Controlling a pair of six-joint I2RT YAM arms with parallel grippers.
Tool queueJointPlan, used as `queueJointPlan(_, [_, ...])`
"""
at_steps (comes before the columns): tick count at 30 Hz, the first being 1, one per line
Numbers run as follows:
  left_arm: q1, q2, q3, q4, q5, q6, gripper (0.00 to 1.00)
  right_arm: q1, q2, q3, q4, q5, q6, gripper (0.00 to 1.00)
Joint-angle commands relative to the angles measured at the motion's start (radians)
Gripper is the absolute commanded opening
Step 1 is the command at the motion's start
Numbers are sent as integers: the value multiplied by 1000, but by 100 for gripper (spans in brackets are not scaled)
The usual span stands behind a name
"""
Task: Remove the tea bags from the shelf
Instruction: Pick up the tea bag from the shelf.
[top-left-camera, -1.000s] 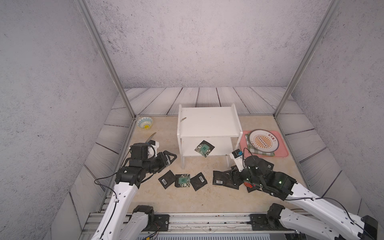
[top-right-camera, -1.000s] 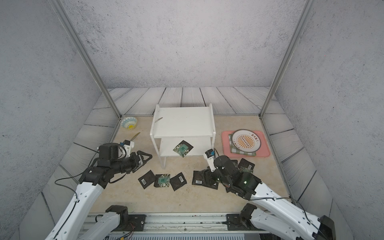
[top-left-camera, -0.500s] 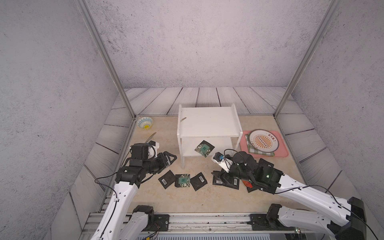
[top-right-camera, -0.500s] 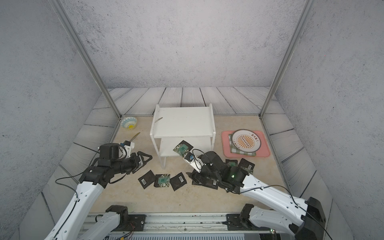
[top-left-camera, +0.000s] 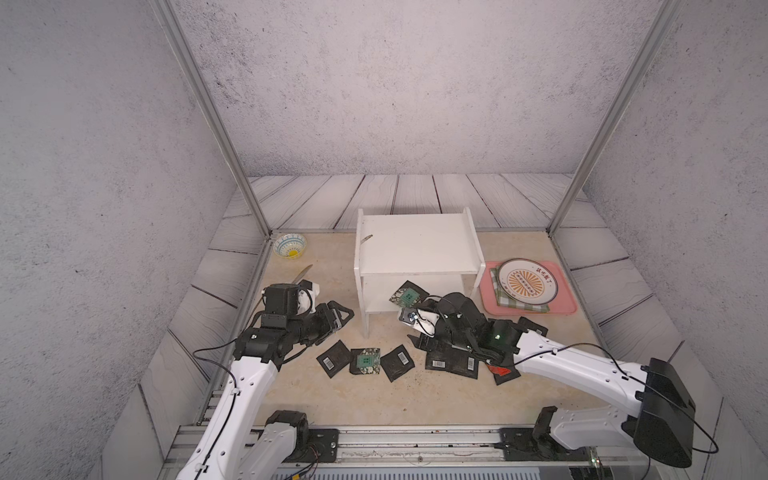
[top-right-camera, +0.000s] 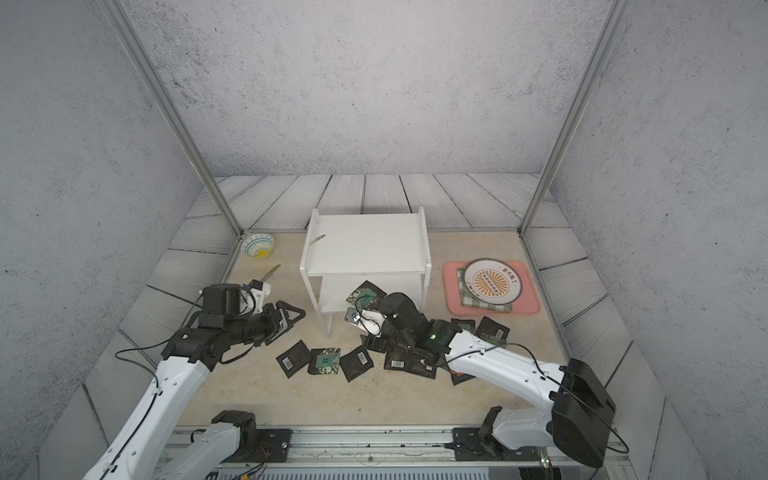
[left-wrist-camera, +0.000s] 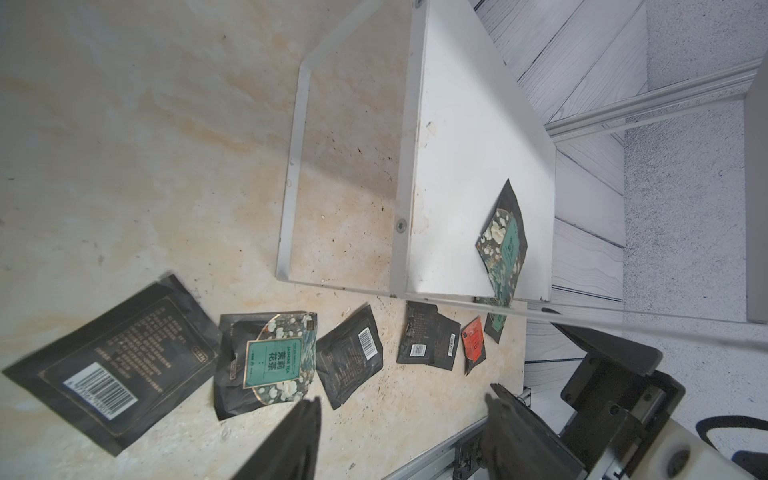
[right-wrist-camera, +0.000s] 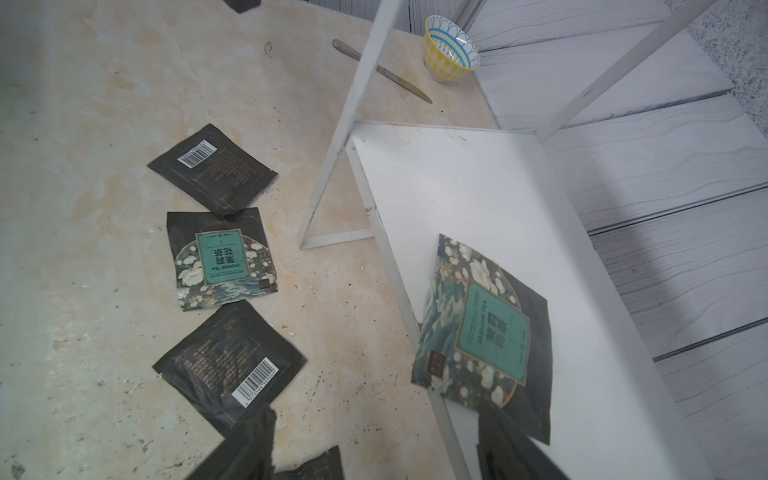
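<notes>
I will next use my right gripper to pick up the green floral tea bag from the shelf, and then my left gripper will grab the bag's far edge (top-left-camera: 394, 296) (left-wrist-camera: 481, 241), on the side that faces away from my right gripper.
The white shelf (top-left-camera: 415, 245) (top-right-camera: 365, 245) stands mid-table. One green floral tea bag (top-left-camera: 408, 294) (right-wrist-camera: 486, 332) lies on its lower board, one corner hanging over the front edge. My right gripper (right-wrist-camera: 374, 453) is open just in front of that bag with nothing between its fingers. One finger (right-wrist-camera: 507, 453) is by the bag's near corner, the other over the table. Several other tea bags (top-left-camera: 365, 360) (left-wrist-camera: 266, 361) lie on the table in front of the shelf, a red-orange one (left-wrist-camera: 473, 345) among them. My left gripper (top-left-camera: 343, 316) (left-wrist-camera: 403, 419) hovers open and empty left of the shelf.
A pink tray (top-left-camera: 569, 307) with a plate (top-left-camera: 527, 280) on a green checked cloth sits right of the shelf. A small bowl (top-left-camera: 290, 245) and a knife (top-left-camera: 303, 274) lie at the back left. A small utensil (top-left-camera: 365, 238) rests on the shelf's top board.
My right arm has swung left from the pile of bags to the shelf's lower front, its jaws opening wider. The left arm has not moved.
</notes>
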Motion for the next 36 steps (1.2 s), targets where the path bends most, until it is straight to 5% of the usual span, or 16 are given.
queueJointPlan(1, [6,5,25,8,-4,21,67,6,53,52,33,68,-52,78])
queueJointPlan(14, [6,10,23,12,-10,20,67,-1,195,71,126,158,-78,73])
queueJointPlan(36, [6,-2,14,24,-1,4,66,12,77,39,28,128,20,19])
